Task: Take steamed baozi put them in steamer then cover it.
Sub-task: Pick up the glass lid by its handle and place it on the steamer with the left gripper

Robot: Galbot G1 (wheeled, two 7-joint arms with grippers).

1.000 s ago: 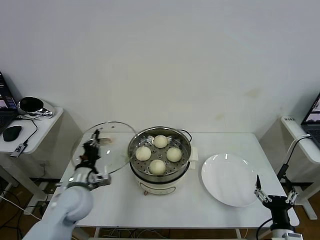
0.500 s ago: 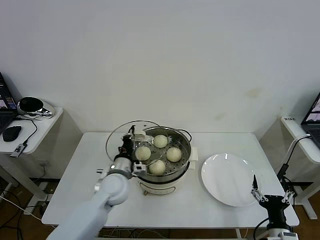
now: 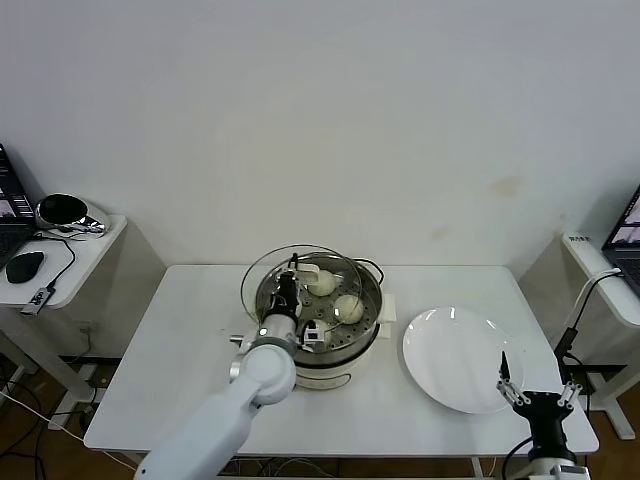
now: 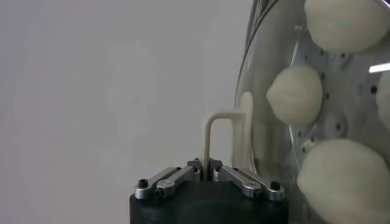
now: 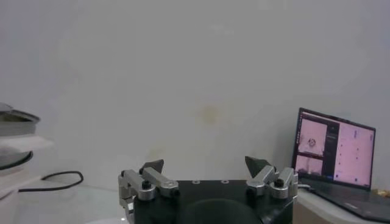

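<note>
Next, my left gripper needs to center the glass lid and set it down on the steamer's steel rim (image 3: 320, 302) (image 4: 337, 119) above the steamed baozi; it's too early to let go, as the lid still sticks out past the rim.
The steamer (image 3: 372, 318), a shiny steel pot on a white base, stands mid-table. Steamed baozi lie on its perforated tray; two show plainly (image 3: 321, 283) (image 3: 348, 307), the others are behind my left arm. My left gripper (image 3: 291, 289) is shut on the cream handle (image 4: 220, 130) of the round glass lid (image 3: 262, 272). It holds the lid tilted over the steamer's left side. In the left wrist view, the left gripper (image 4: 205, 163) pinches the handle, and baozi (image 4: 295, 95) show through the glass. My right gripper (image 3: 536, 394) waits open at the table's front right corner.
A flat white plate (image 3: 456, 361) lies to the right of the steamer. A black cable runs behind the pot. A side table (image 3: 60, 262) with a mouse stands at far left. A laptop (image 5: 334, 153) sits on a stand at far right.
My left gripper has carried the glass lid rightward from the table's left side to over the steamer. The right gripper has barely shifted.
</note>
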